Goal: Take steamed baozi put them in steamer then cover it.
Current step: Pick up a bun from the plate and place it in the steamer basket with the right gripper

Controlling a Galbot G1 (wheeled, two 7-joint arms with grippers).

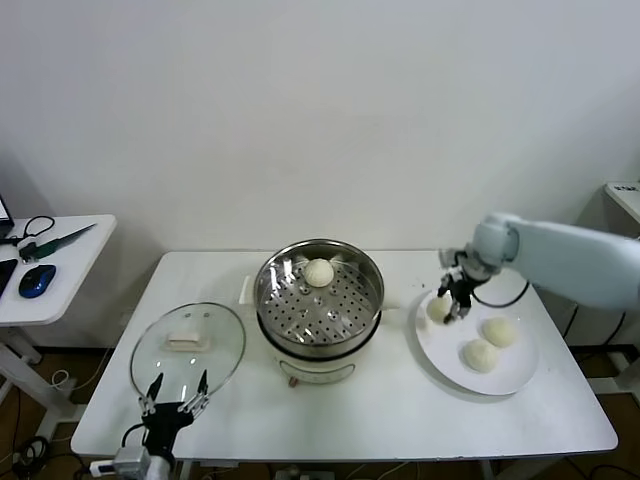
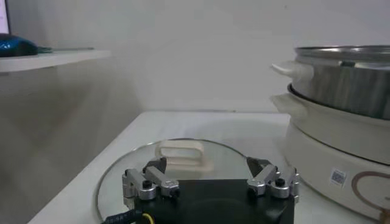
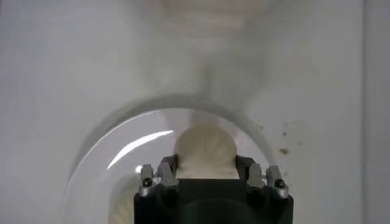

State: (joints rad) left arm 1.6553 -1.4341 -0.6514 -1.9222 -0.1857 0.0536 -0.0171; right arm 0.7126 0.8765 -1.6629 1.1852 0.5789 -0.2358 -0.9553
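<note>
The baozi in my right gripper needs to be let go on the steamer tray (image 1: 285, 298) between the lone baozi and the rim facing the cover.
The steamer (image 1: 318, 300) stands mid-table with one baozi (image 1: 319, 272) on its perforated tray. My right gripper (image 1: 450, 305) is down at the white plate (image 1: 500, 382), shut on a baozi (image 1: 438, 308) at the plate's far-left rim. In the right wrist view this baozi (image 3: 205, 149) fills the gap between the fingers of the right gripper (image 3: 206, 163). Two more baozi (image 1: 499, 331) (image 1: 480, 354) lie on the plate. The cover (image 1: 188, 345) lies flat left of the steamer. My left gripper (image 1: 175, 385) hovers open at the cover's front edge, also seen in its wrist view (image 2: 207, 167).
A side table (image 1: 70, 262) with a blue mouse (image 1: 36, 281) and cables stands to the left. The steamer's white base and handle (image 2: 292, 68) rise close beside the cover (image 2: 183, 176). The table's front edge (image 1: 350, 445) runs just past the left gripper.
</note>
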